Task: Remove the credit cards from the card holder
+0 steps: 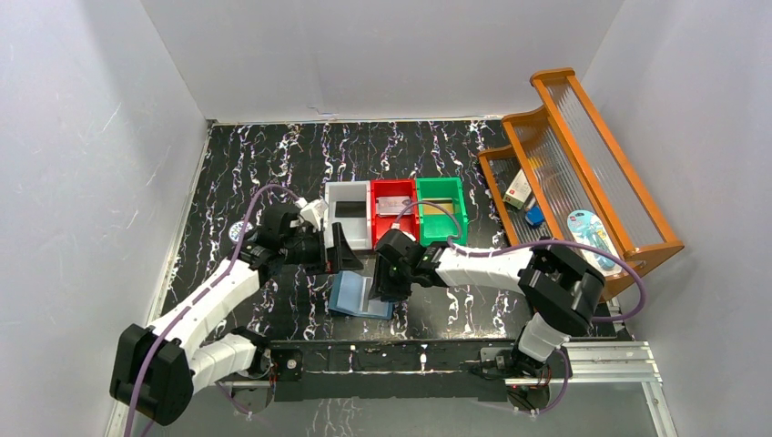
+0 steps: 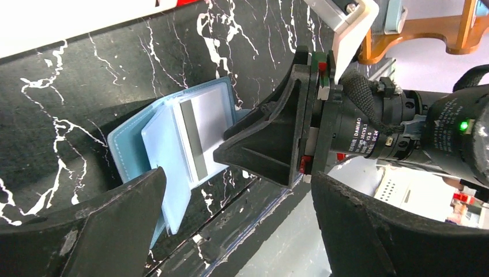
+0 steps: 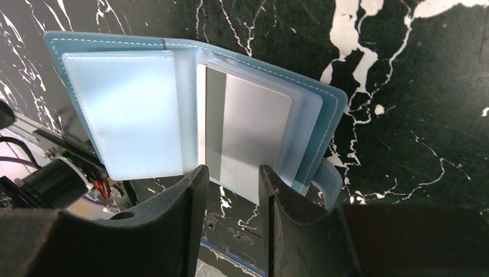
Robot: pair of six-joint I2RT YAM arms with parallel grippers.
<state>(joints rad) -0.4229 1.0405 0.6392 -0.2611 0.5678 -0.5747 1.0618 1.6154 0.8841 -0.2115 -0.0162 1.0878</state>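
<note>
The robot's left gripper needs to next move to the pale grey credit card's striped edge (image 1: 363, 298) (image 2: 187, 165) beside the card holder's fold and close there.
The card holder (image 1: 358, 297), a blue bifold wallet, lies open near the table's front edge. It also shows in the left wrist view (image 2: 134, 144) and the right wrist view (image 3: 121, 115). A pale grey credit card (image 3: 254, 133) with a dark stripe sits in its right half and sticks out toward me; it also shows in the left wrist view (image 2: 210, 115). My right gripper (image 3: 230, 187) is closing, its jaws straddling the card's near edge; it hangs over the wallet in the top view (image 1: 386, 280). My left gripper (image 1: 343, 251) is wide open and empty behind the wallet (image 2: 236, 193).
White (image 1: 330, 218), red (image 1: 375, 218) and green (image 1: 464, 214) bins stand in a row behind the wallet; the white one holds a dark flat thing, the red one a pale flat thing. A wooden rack (image 1: 637, 218) at the right holds a white-and-red box (image 1: 519, 189) and a blue block (image 1: 535, 217).
</note>
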